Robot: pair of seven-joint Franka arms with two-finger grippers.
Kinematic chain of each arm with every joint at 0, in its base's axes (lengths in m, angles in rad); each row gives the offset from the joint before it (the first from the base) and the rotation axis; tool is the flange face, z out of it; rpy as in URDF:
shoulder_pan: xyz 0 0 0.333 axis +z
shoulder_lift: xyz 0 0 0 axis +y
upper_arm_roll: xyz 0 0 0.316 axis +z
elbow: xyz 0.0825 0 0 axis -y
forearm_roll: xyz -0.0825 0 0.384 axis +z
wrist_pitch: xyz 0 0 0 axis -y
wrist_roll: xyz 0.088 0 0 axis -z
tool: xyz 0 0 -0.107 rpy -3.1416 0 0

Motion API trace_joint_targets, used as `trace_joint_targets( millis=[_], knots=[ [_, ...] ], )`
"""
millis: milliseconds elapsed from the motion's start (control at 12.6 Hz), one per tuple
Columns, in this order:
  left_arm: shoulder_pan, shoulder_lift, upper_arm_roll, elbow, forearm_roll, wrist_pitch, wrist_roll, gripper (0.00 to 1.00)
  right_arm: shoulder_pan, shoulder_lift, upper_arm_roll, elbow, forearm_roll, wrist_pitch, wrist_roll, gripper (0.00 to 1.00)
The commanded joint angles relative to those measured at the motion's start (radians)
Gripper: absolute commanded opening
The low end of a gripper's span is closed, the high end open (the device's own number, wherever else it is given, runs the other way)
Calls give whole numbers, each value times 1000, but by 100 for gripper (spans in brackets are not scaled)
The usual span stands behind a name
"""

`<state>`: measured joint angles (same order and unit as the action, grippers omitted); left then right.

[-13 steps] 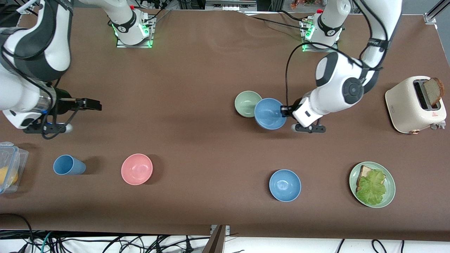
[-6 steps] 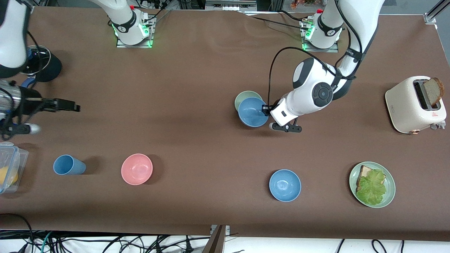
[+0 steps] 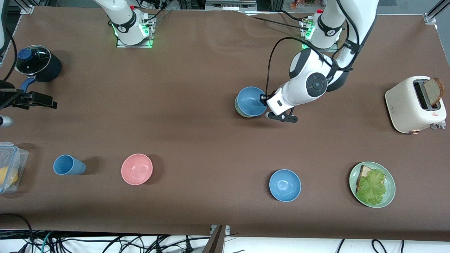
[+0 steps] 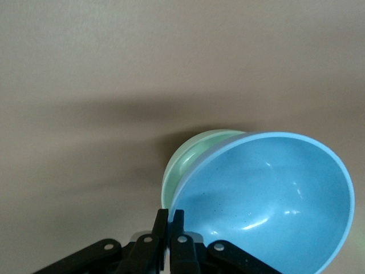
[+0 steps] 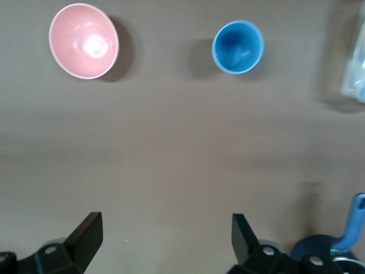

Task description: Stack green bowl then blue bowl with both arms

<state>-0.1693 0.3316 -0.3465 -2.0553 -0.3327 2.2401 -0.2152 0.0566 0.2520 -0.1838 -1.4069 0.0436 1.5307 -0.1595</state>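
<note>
Next, my left gripper lets go of the tilted blue bowl down inside the green bowl (image 3: 249, 103) (image 4: 236, 197) that peeks out beneath it.
My left gripper (image 3: 263, 100) is shut on the rim of a blue bowl (image 3: 250, 101) and holds it tilted right over the green bowl (image 3: 238, 110), of which only a sliver of rim shows. In the left wrist view the closed gripper (image 4: 170, 218) pinches the blue bowl's (image 4: 268, 197) edge, and the green bowl (image 4: 185, 165) peeks out beneath it. A second blue bowl (image 3: 285, 185) sits nearer the front camera. My right gripper (image 3: 48, 102) is open and empty, in the air at the right arm's end of the table; it also shows in the right wrist view (image 5: 166, 228).
A pink bowl (image 3: 136, 169) and a blue cup (image 3: 68, 165) stand near the front edge. A lidded black pot (image 3: 35, 63) and a plastic container (image 3: 8, 165) are at the right arm's end. A green plate with lettuce (image 3: 372, 184) and a toaster (image 3: 415, 104) are at the left arm's end.
My left gripper carried the blue bowl sideways until it sits over the green bowl. My right arm drew back toward its end of the table, uncovering the pot.
</note>
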Motion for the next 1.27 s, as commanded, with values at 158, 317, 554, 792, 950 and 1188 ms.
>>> trace_joint_targets(
  millis=[158,317,554,792,950,1188],
  knots=[
    [16,-6,-14,-31,-9,42,8,0,-63,-137,86,-119,-48,103,-5,100],
    [11,4,-14,-31,-9,61,2,0,-61,-154,93,-126,-53,71,4,100],
    [7,17,-12,-37,-9,72,-3,0,-63,-160,118,-126,-51,39,119,100],
    [-9,33,-14,-55,-9,107,-9,0,-63,-142,122,-115,-48,36,113,100],
    [-38,46,-12,-55,-9,119,-33,0,-61,-131,118,-93,-51,26,110,100],
    [-38,50,-12,-57,-9,119,-44,0,-61,-128,118,-93,-45,22,110,100]
  ],
)
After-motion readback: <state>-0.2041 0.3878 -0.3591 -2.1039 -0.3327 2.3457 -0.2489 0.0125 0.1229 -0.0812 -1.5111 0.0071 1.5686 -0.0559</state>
